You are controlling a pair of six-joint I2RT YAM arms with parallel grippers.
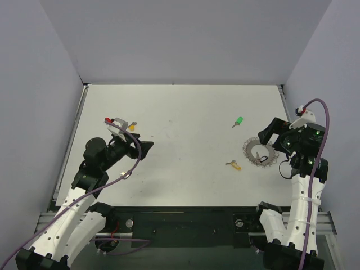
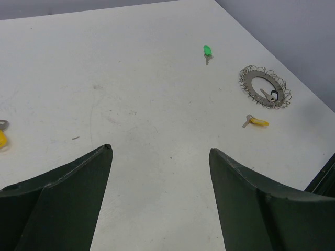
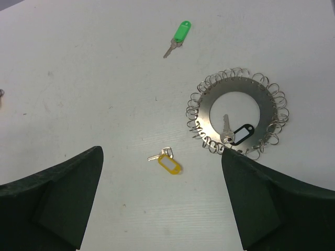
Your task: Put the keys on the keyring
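Note:
Next, my right gripper goes next to the yellow-tagged key by the keyring and closes on the yellow tag's loose end (image 1: pixel 238 167) (image 3: pixel 174 168).
The keyring (image 1: pixel 260 152) (image 3: pixel 238 112) (image 2: pixel 265 86), a flat silver ring edged with small wire loops, lies at the table's right. A black-tagged key (image 3: pixel 236 134) rests on its near band; whether it is hooked on, I cannot tell. A yellow-tagged key (image 1: pixel 233 165) (image 3: pixel 167 163) lies just left of the ring. The green key (image 1: pixel 238 121) (image 3: pixel 179 35) (image 2: pixel 208 52) lies farther back. Another yellow key (image 1: pixel 132 126) (image 2: pixel 2 137) sits at the left. My right gripper (image 1: pixel 274 140) (image 3: pixel 160 150) hovers open beside the ring. My left gripper (image 1: pixel 145 149) (image 2: pixel 160 148) is open over bare table.
Grey walls (image 1: pixel 50 84) close in the left, back and right of the white table. A dark rail (image 1: pixel 180 216) runs along the near edge between the arm bases. A purple cable (image 1: pixel 132 163) loops beside the left wrist.

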